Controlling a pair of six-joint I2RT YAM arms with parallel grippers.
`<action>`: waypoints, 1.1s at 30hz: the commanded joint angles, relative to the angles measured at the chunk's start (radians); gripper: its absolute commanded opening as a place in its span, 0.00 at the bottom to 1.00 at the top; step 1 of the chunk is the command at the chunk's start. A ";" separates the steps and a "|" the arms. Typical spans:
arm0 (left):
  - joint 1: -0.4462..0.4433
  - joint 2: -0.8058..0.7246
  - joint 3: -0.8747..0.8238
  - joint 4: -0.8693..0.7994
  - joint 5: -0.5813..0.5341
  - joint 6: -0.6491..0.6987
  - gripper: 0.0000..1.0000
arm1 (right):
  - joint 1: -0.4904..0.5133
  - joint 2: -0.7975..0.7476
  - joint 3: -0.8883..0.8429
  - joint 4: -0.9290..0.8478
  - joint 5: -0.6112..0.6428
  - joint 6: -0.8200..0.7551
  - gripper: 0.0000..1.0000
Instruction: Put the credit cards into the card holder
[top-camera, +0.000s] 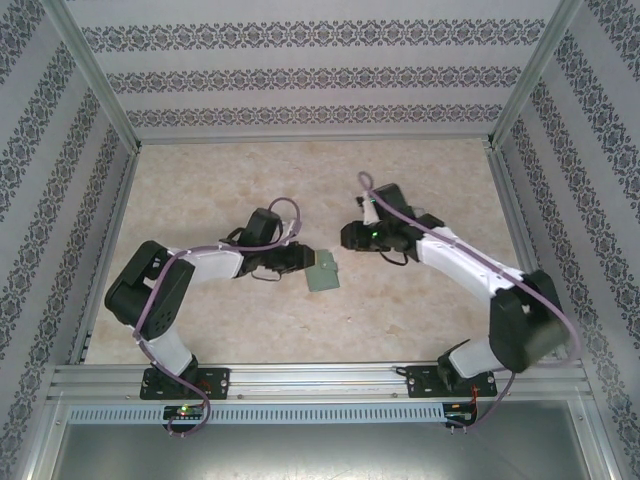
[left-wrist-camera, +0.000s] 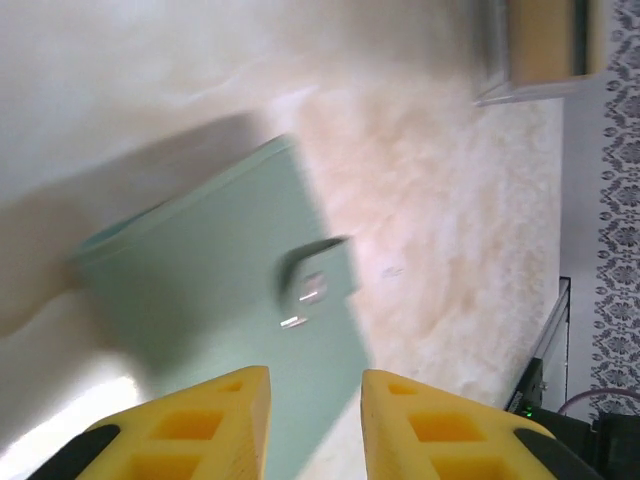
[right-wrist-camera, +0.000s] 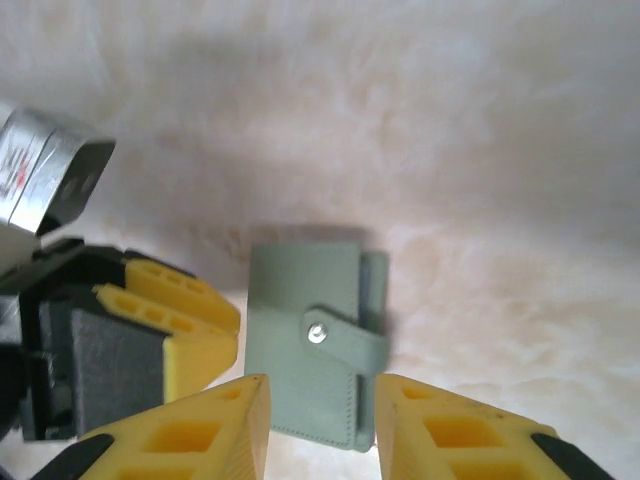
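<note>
I will pinch the tab's fold (right-wrist-camera: 380, 353) with my right gripper while my left gripper works at the snap, because the snapped tab holds the card holder shut.
The card holder (top-camera: 324, 271) is a sage-green wallet lying flat on the table, closed, with its tab snapped over the front. My left gripper (top-camera: 303, 262) is at its left edge. In the left wrist view this gripper (left-wrist-camera: 315, 385) is open, and the blurred wallet (left-wrist-camera: 220, 290) lies just beyond and partly between its yellow fingertips. My right gripper (top-camera: 347, 236) hovers above the wallet's far right. In the right wrist view it (right-wrist-camera: 318, 395) is open over the wallet (right-wrist-camera: 300, 330), with the left gripper's fingers (right-wrist-camera: 185, 320) beside the wallet's left edge. The credit cards are in view only as a blur at the top right of the left wrist view.
The beige marbled table (top-camera: 200, 200) is walled in by patterned panels and metal posts (top-camera: 95, 75). A metal rail (top-camera: 320, 378) runs along the near edge. The blurred tan-orange credit cards in a grey frame (left-wrist-camera: 545, 40) sit at the top right of the left wrist view.
</note>
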 joint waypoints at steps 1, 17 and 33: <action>-0.042 -0.034 0.102 -0.229 -0.051 0.054 0.30 | -0.071 -0.012 -0.091 0.050 -0.095 0.004 0.36; -0.081 0.177 0.344 -0.484 -0.190 0.114 0.31 | -0.089 0.111 -0.189 0.235 -0.241 0.030 0.35; -0.092 0.252 0.392 -0.515 -0.183 0.104 0.22 | -0.064 0.311 -0.147 0.321 -0.331 0.065 0.30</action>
